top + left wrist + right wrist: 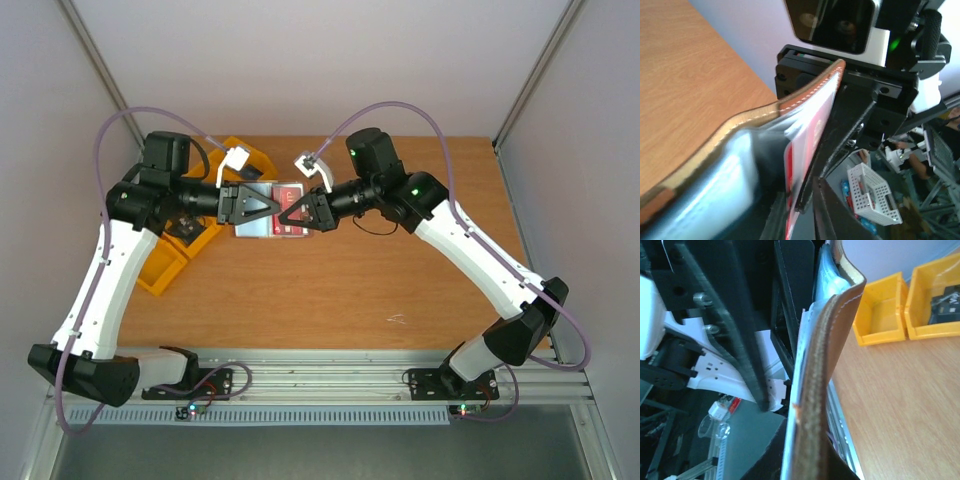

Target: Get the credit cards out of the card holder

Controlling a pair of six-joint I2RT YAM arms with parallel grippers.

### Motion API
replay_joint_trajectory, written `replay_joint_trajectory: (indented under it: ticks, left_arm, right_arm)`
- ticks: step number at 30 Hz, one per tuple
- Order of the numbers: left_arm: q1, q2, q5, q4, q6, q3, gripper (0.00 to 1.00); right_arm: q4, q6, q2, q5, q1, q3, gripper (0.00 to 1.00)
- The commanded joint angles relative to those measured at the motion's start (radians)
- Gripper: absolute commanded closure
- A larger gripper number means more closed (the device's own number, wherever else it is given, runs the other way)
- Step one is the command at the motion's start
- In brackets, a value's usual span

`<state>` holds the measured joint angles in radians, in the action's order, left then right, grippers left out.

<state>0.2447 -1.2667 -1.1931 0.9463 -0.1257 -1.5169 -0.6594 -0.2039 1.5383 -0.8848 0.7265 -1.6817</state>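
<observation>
The fingers of my right gripper lie over the red credit card, so before my left gripper pulls, my right gripper should open and take the card holder's outer edge (pixel 307 231).
The card holder (pixel 256 226) hangs open above the table between both arms. Its brown outer edge (pixel 765 111) curves over a grey-blue lining. My right gripper (pixel 807 460) is shut on the holder's brown flap (pixel 832 340), one finger on each face. A red credit card (pixel 807 145) sticks out of a pocket, also seen from above as a red patch (pixel 292 206). My left gripper (pixel 795 212) has its jaws narrowed around this card's end. One finger lies against the card and a slim gap shows on the other side.
Yellow bins (pixel 165 265) sit on the table's left behind my left arm; two of them (pixel 880 310) show in the right wrist view, one with a dark object inside. A white perforated basket (pixel 872 192) lies beyond the table.
</observation>
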Motion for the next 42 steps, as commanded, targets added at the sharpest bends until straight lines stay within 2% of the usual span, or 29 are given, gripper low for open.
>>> replay_joint_trajectory:
  ticks: [1, 2, 3, 6, 8, 9, 13, 15, 17, 19, 21, 27, 32, 35, 38, 42]
  left_arm:
    - [0.037, -0.036, -0.07, -0.029, 0.02, -0.051, 0.92]
    - [0.036, -0.036, -0.099, -0.022, 0.026, -0.06, 0.98]
    - [0.037, -0.036, -0.119, -0.012, 0.031, -0.066, 1.0]
    - [0.026, -0.029, -0.154, 0.035, 0.074, -0.075, 1.0]
    - [0.004, -0.021, -0.136, 0.051, 0.089, -0.071, 1.0]
    - [-0.009, -0.019, -0.124, 0.055, 0.091, -0.066, 1.0]
    - [-0.048, -0.01, -0.094, 0.074, 0.106, -0.056, 1.0]
    - [-0.05, -0.01, -0.091, 0.087, 0.121, -0.057, 1.0]
    - [-0.05, -0.009, -0.091, 0.093, 0.123, -0.057, 1.0]
    - [-0.05, -0.01, -0.09, 0.099, 0.139, -0.058, 1.0]
    - [-0.05, -0.01, -0.089, 0.103, 0.158, -0.058, 1.0]
    - [-0.051, -0.005, -0.095, 0.11, 0.167, -0.057, 1.0]
    - [-0.053, 0.0, -0.124, 0.099, 0.165, -0.055, 1.0]
    - [-0.053, 0.001, -0.156, 0.053, 0.112, -0.035, 0.92]
    - [-0.053, 0.003, -0.161, 0.029, 0.068, -0.029, 0.92]
    - [-0.053, 0.007, -0.16, 0.064, 0.097, -0.032, 0.88]
  right_arm:
    - [0.113, -0.044, 0.014, -0.109, 0.033, -0.052, 0.99]
    - [0.104, -0.048, 0.017, -0.104, 0.031, -0.056, 0.99]
    - [0.1, -0.049, 0.018, -0.105, 0.03, -0.058, 0.99]
    - [0.094, -0.05, 0.013, -0.121, 0.02, -0.058, 0.98]
    - [0.094, -0.047, -0.004, -0.124, 0.004, -0.042, 0.86]
    - [0.096, -0.046, -0.017, -0.126, -0.009, -0.024, 0.77]
    - [0.127, -0.036, -0.084, -0.162, -0.06, 0.051, 0.59]
    - [0.13, -0.036, -0.116, -0.179, -0.083, 0.075, 0.53]
    - [0.12, -0.041, -0.13, -0.18, -0.094, 0.088, 0.51]
    - [0.116, -0.038, -0.136, -0.178, -0.1, 0.096, 0.53]
    - [0.117, -0.033, -0.135, -0.174, -0.102, 0.099, 0.61]
    - [0.13, -0.012, -0.128, -0.169, -0.102, 0.101, 0.98]
    - [0.126, -0.011, -0.132, -0.167, -0.102, 0.103, 0.99]
    - [0.135, -0.007, -0.136, -0.173, -0.102, 0.101, 0.99]
    - [0.141, 0.0, -0.136, -0.178, -0.103, 0.1, 0.99]
    - [0.136, -0.007, -0.142, -0.174, -0.103, 0.102, 0.99]
